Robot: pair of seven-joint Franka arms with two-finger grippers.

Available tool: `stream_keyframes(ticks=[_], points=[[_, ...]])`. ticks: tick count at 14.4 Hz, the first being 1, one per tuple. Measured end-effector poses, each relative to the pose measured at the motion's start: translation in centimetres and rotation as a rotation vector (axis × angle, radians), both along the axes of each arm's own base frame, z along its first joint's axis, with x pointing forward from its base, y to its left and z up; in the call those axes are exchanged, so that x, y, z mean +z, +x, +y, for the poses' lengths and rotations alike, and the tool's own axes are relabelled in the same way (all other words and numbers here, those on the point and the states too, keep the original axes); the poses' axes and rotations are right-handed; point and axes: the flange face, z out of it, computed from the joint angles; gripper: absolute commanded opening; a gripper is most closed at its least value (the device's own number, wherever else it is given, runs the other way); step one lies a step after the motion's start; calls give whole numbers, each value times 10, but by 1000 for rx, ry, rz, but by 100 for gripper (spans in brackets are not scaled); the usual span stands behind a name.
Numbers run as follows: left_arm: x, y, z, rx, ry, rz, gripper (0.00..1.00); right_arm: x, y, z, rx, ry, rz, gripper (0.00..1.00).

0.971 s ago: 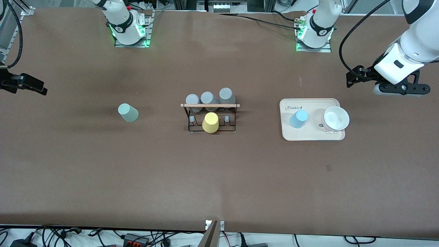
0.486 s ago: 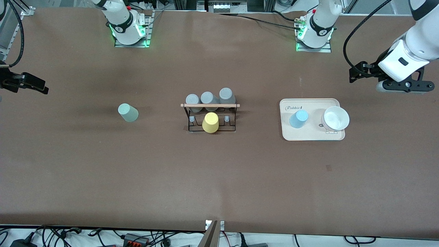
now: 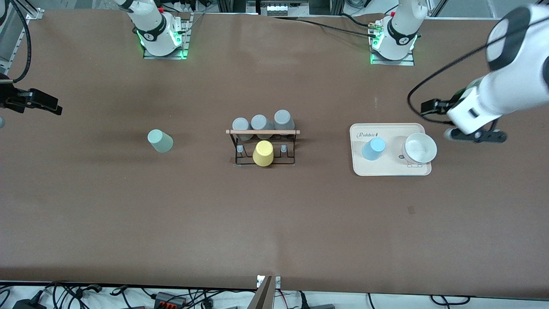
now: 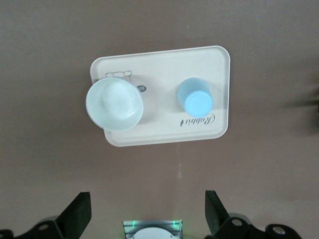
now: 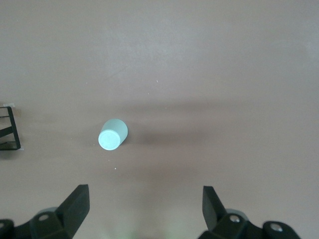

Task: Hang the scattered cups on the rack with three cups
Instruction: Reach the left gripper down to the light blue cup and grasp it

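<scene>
Next, my left gripper goes to the light blue cup on the cream tray and closes on its sides [image 3: 376, 146] [image 4: 197, 99] near its upturned bottom.
The pale sage green cup [image 3: 160, 140] stands upside down on the table toward the right arm's end; it also shows in the right wrist view [image 5: 112, 134]. The light blue cup [image 3: 373, 148] stands upside down on a cream tray [image 3: 388, 169], also in the left wrist view [image 4: 195, 96]. The black wire rack [image 3: 263, 146] with its wooden rod holds three grey tumblers and a yellow one. My left gripper [image 3: 474, 135] hangs open over the table beside the tray, with wide-apart fingers [image 4: 79, 214]. My right gripper [image 5: 144, 209] is open, high at the right arm's end of the table.
A white bowl [image 3: 420, 148] sits on the tray beside the blue cup, nearest my left gripper; it shows in the left wrist view [image 4: 114, 103]. A corner of the rack [image 5: 10, 129] shows in the right wrist view.
My left arm has swung down and toward the tray, its gripper now just beside the bowl's end of the tray. The right gripper has barely moved. Cups and rack are unmoved.
</scene>
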Motion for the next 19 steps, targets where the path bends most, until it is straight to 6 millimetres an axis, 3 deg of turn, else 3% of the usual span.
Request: stream_keyframes(ticks=[2,4,6,8,10,19], points=[[-36,18,-17,-24,-12,-37,100,-2,-1,-1,-3,1,10,100],[-69,21,-40,-57,-30,-90,100,-3,-5,-2,-5,1,16,100],[-109,11,-51,-72,-43,-147,100,-5,-11,-2,-5,3,22,100],[-153,-10,-48,-69,-48,-197,100,-5,-18,-2,-5,5,27,100],[-184,-31,-43,-67,-50,-216,100,-7,-21,-2,-4,6,32,100],[-216,-58,-45,-77,-61,-271,100,-10,-21,0,-1,7,30,100]])
